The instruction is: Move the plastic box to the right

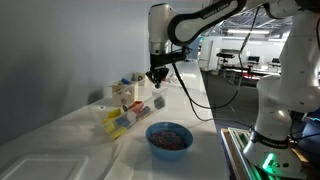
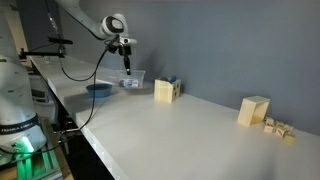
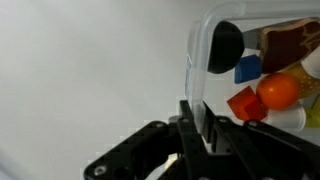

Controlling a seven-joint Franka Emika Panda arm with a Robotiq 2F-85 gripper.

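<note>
Next, my gripper releases the plastic box on the white table (image 1: 167,108) just past the blue bowl.
The plastic box (image 1: 128,117) is a clear low-walled tub held up tilted over the white table in both exterior views (image 2: 134,80). In the wrist view its left wall (image 3: 197,55) stands between my jaws. Inside it lie a black rounded piece (image 3: 225,45), a small blue piece (image 3: 248,70), a red cube (image 3: 245,103) and an orange ball (image 3: 280,92). My gripper (image 3: 195,112) is shut on that wall. In both exterior views the gripper (image 1: 157,78) (image 2: 127,66) points straight down at the box's edge.
A round blue bowl (image 1: 169,137) (image 2: 99,89) stands next to the box near the table's edge. Wooden blocks (image 2: 165,91) (image 2: 254,110) and small cubes (image 2: 278,127) stand further along. A flat translucent sheet (image 1: 40,168) lies on the table.
</note>
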